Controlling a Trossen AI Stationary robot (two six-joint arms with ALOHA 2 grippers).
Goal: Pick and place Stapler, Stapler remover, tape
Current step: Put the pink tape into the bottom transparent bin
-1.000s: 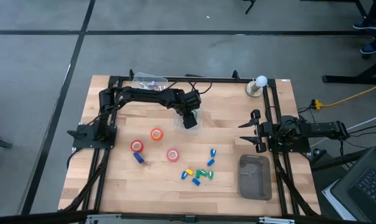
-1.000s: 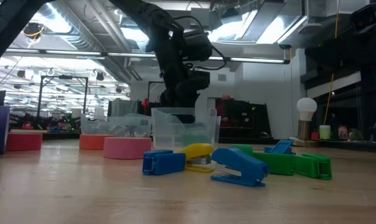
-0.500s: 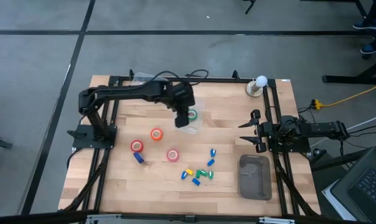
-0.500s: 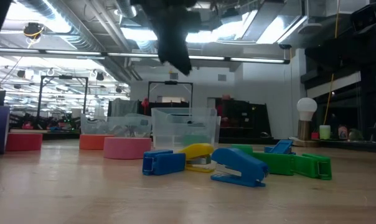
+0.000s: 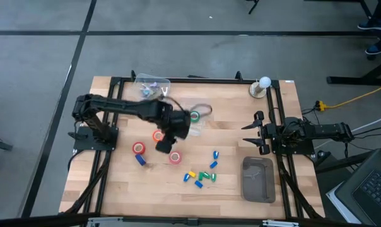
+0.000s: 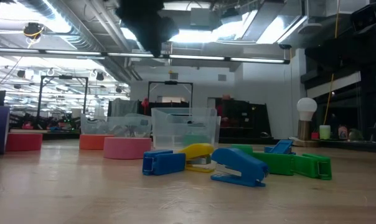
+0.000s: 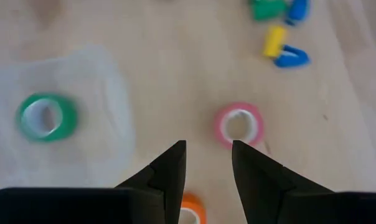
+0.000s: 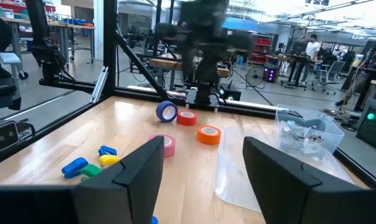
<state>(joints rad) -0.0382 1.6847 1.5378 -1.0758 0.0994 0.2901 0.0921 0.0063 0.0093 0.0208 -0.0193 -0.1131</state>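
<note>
My left gripper goes to the pink roll next and closes on the near side of its ring [image 5: 174, 161] [image 7: 256, 132], with one finger inside the hole.
My left gripper [image 5: 163, 145] [image 7: 208, 149] hangs open above the tape rolls with nothing between its fingers. Below it lie an orange roll [image 5: 157, 134] [image 7: 191, 215], a pink roll [image 5: 175, 157] [image 7: 239, 124] and a red roll [image 5: 138, 148], all flat on the wood. A green roll [image 5: 195, 116] [image 7: 46, 118] lies flat inside a clear container [image 5: 192, 123]. Small blue, yellow and green staplers and removers [image 5: 200, 176] [image 6: 238, 167] are clustered toward the near edge. My right gripper [image 5: 249, 134] [image 8: 203, 155] waits open at the table's right side.
A blue ring [image 5: 140, 159] [image 8: 167, 111] stands on edge near the red roll. A second clear container [image 5: 151, 84] with small items sits at the far edge. A grey tray [image 5: 258, 178] lies at the near right, and a white bulb on a stand [image 5: 262, 86] at the far right.
My left gripper has risen out of the clear container and swung toward the table's near left, over the orange and pink rolls, rolling its wrist on the way. The green roll, hidden under the gripper a second ago, now shows lying in the container.
</note>
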